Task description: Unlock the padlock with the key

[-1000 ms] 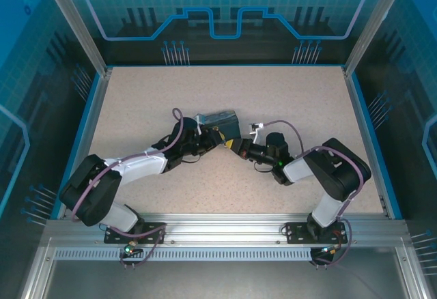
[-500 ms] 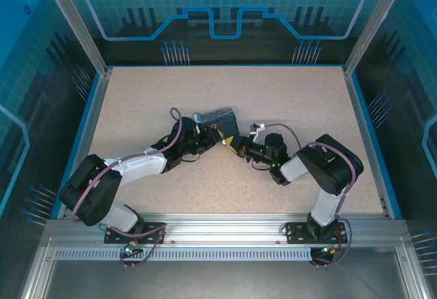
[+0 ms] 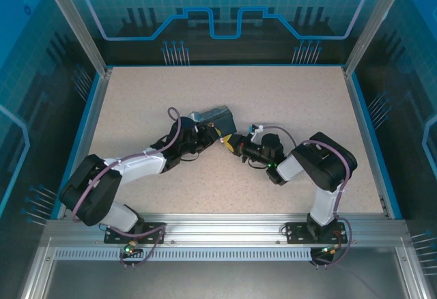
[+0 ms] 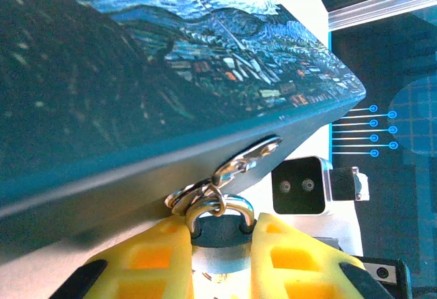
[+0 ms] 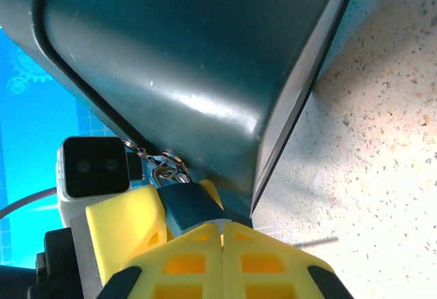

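My right gripper is crowding the lower end of the padlock at a slant. It should open, back away and pinch the key's head (image 4: 218,277) in line with the padlock.
The tiny blue padlock (image 4: 217,236) hangs by its silvery shackle (image 4: 239,207) from rings on the starry-night tin (image 4: 136,74). My left gripper (image 4: 218,229) is shut on the padlock's body, one yellow finger on each side. In the right wrist view the padlock (image 5: 188,207) sits just above my right gripper (image 5: 222,229). Its fingers are pressed together, their tips at the padlock's lower end. The key is almost wholly hidden between them, with just a pale sliver showing at the tips. From above, both grippers (image 3: 217,135) (image 3: 232,143) meet just in front of the tin (image 3: 213,117).
The tin stands tilted on the speckled table (image 3: 287,94), its near edge raised over the grippers. The right wrist's camera block (image 4: 300,186) sits close behind the padlock. Blue walls (image 3: 95,108) and metal posts ring the table behind and to both sides.
My right arm has pushed its gripper a little left towards the padlock. The tin has shifted slightly back and left. The left gripper has kept its hold.
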You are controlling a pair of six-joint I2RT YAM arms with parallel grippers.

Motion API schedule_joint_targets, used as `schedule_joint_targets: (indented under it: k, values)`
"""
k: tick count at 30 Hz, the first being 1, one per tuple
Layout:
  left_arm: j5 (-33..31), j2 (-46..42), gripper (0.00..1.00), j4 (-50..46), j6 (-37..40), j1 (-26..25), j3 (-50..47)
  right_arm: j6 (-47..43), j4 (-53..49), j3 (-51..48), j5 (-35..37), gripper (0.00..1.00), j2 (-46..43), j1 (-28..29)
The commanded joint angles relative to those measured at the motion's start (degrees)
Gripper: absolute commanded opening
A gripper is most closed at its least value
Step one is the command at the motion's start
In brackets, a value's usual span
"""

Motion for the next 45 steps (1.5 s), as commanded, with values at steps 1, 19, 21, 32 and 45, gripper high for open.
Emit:
schedule_joint_targets:
  k: [1,19,21,32,45]
  values:
    - [8.28,-0.74,0.00,5.33,-0.64,-2.30,-0.02,4.14,6.28,3.87,0.04,0.01,0.62,2.69]
    - [8.35,-0.70,0.00,5.53,-0.60,-2.30,0.25,8.65,4.40,3.31,3.22,0.03,-1.44,3.84]
    - [8.33,-0.75,0.00,5.52,-0.92,-2.26,0.33,5.15,1.65,2.91,2.89,0.06,-2.64,3.72]
    - [7.66,-2.23,0.00,2.53,-0.83,-0.34,-0.15,-17.98,-23.05,-1.92,4.60,0.35,-14.57,1.10]
    - [8.11,-2.79,0.00,1.22,-1.11,0.37,0.76,-46.45,-38.63,-3.93,1.12,0.48,-29.01,-2.18]
